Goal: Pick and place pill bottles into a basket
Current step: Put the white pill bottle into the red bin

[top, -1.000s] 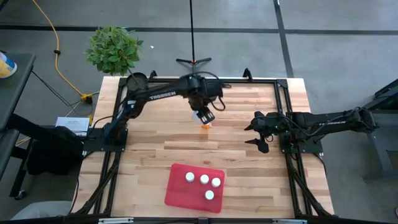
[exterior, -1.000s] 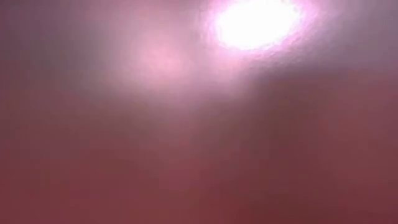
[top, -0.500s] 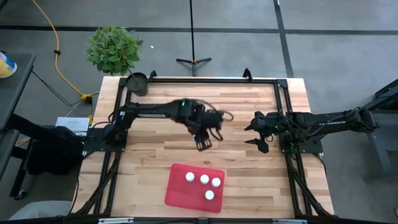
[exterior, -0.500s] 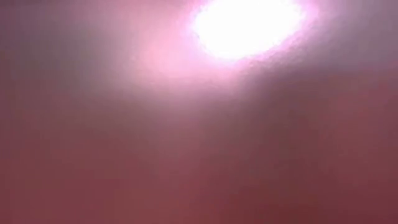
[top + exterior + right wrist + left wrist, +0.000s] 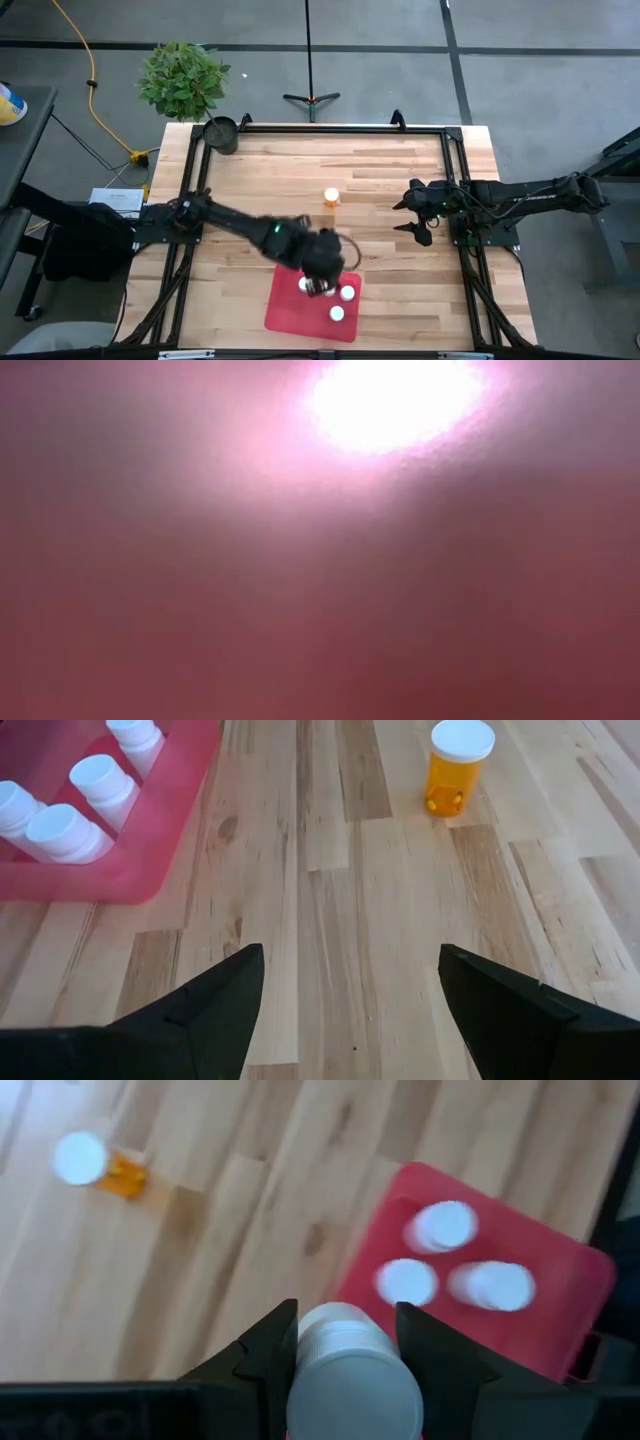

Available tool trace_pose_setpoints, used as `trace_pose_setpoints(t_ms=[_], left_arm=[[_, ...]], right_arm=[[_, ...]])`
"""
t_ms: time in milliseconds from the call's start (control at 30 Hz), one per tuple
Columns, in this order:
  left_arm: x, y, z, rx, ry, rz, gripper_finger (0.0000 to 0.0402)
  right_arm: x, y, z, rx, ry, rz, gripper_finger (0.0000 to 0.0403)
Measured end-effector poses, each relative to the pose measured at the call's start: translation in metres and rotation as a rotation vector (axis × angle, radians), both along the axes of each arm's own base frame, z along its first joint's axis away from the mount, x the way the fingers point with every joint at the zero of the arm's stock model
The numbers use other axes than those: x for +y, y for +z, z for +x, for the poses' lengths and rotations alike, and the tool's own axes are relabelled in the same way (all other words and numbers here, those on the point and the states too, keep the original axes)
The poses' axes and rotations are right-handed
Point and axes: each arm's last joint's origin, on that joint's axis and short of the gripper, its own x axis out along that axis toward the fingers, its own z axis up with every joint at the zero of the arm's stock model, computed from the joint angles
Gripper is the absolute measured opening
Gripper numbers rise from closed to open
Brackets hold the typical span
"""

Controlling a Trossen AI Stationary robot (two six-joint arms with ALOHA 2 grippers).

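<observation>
The pill bottle, now held above the red basket, will be let go by my left gripper in the red basket (image 5: 314,311) (image 5: 462,1332), next to the bottle that is closest to the table's near edge.
The red basket (image 5: 290,315) lies near the table's near edge, with several white-capped pill bottles standing in it (image 5: 347,293). It also shows in the left wrist view (image 5: 550,1300) and in the right wrist view (image 5: 130,880). My left gripper (image 5: 320,284) is above the basket, shut on a pill bottle (image 5: 350,1380). One orange pill bottle (image 5: 331,197) stands upright on the wood at the table's middle, also seen in the right wrist view (image 5: 458,765). My right gripper (image 5: 414,216) is open and empty near the table's right edge. My left gripper pinches the pill bottle by the sides of its white cap (image 5: 305,1355), one finger (image 5: 270,1345) on each side. The fingers point down from above. The cap hides the bottle's white body, and I cannot tell whether the bottle touches the basket.
A small dark round pot (image 5: 221,133) stands at the far left corner, with a leafy plant (image 5: 183,78) growing out of it. Black frame rails (image 5: 452,170) run along the table's edges. The low view shows only a pink-red blur.
My left gripper has gone from the table's far middle, beside the lone standing bottle, toward the near edge and now hangs above the basket with a bottle between its fingers. The lone bottle has stayed where it was.
</observation>
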Motion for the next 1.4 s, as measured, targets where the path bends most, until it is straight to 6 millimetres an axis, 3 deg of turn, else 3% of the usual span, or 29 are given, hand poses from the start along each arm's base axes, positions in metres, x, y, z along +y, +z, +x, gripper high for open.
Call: trace_pose_setpoints(t_ms=[233,500,833,1067,1267,1400], left_arm=[[-0.048,-0.024,-0.007,-0.060,-0.026,-0.023,0.0191],[-0.074,-0.073,-0.003,-0.072,-0.054,-0.081,0.0187],[-0.076,-0.126,0.000,-0.051,-0.047,-0.132,0.0186],[-0.078,-0.147,0.000,-0.071,-0.056,-0.178,0.0193],[-0.077,-0.151,-0.001,-0.064,-0.037,-0.183,0.0186],[-0.078,-0.150,0.001,-0.088,-0.045,-0.194,0.0204]], right_arm=[[0.000,0.000,0.000,0.002,-0.012,0.022,0.0291],[0.001,0.000,0.000,0.008,-0.016,0.047,0.0291],[0.000,-0.001,-0.001,0.012,-0.018,0.050,0.0291],[0.000,-0.001,-0.001,0.012,-0.018,0.049,0.0291],[0.000,-0.001,-0.001,0.011,-0.017,0.047,0.0291],[0.000,-0.001,-0.001,0.011,-0.017,0.047,0.0291]])
